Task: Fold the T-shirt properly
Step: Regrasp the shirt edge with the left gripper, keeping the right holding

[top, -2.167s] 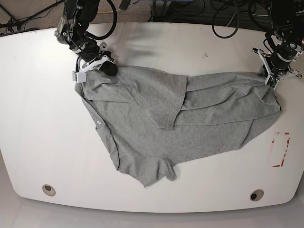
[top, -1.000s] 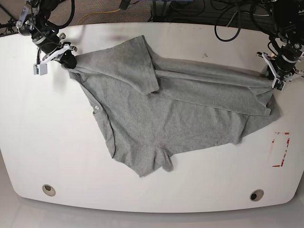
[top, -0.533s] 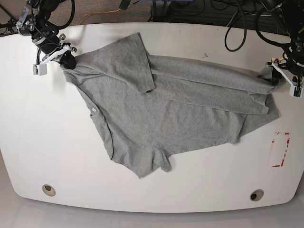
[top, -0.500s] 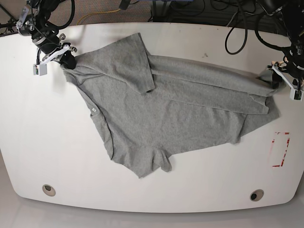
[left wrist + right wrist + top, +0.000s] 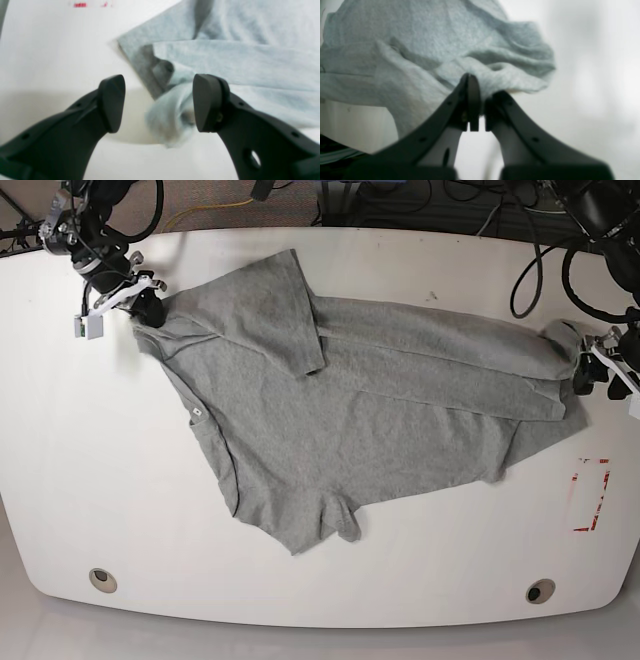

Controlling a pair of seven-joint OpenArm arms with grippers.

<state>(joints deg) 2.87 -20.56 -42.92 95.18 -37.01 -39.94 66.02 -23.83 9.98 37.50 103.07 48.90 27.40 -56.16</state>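
The grey T-shirt has the top layer's corner [image 5: 560, 407] [image 5: 162, 54] on the side toward the red marked rectangle. My left gripper will close on it next.
The grey T-shirt [image 5: 370, 410] lies spread and wrinkled across the white table [image 5: 80, 470], with one sleeve folded over near the top. My right gripper [image 5: 143, 307] is at the shirt's far-left corner, and in the right wrist view that gripper [image 5: 480, 100] is shut on a bunched fold of the T-shirt [image 5: 420, 50]. My left gripper [image 5: 588, 376] is at the shirt's right end. In the left wrist view this gripper [image 5: 158, 102] stands open, with a blurred lump of the T-shirt [image 5: 225, 62] lying loose between the jaws, close to the right finger.
A red marked rectangle [image 5: 590, 495] is on the table below the shirt's right end and shows at the top of the left wrist view as red marks [image 5: 91, 4]. Two round holes [image 5: 102, 580] [image 5: 540, 591] sit near the front edge. Cables hang behind the table's back edge.
My left gripper has opened, let go of the shirt's right end and drawn off to the right and slightly down. The right gripper still holds the left corner and has moved to the left.
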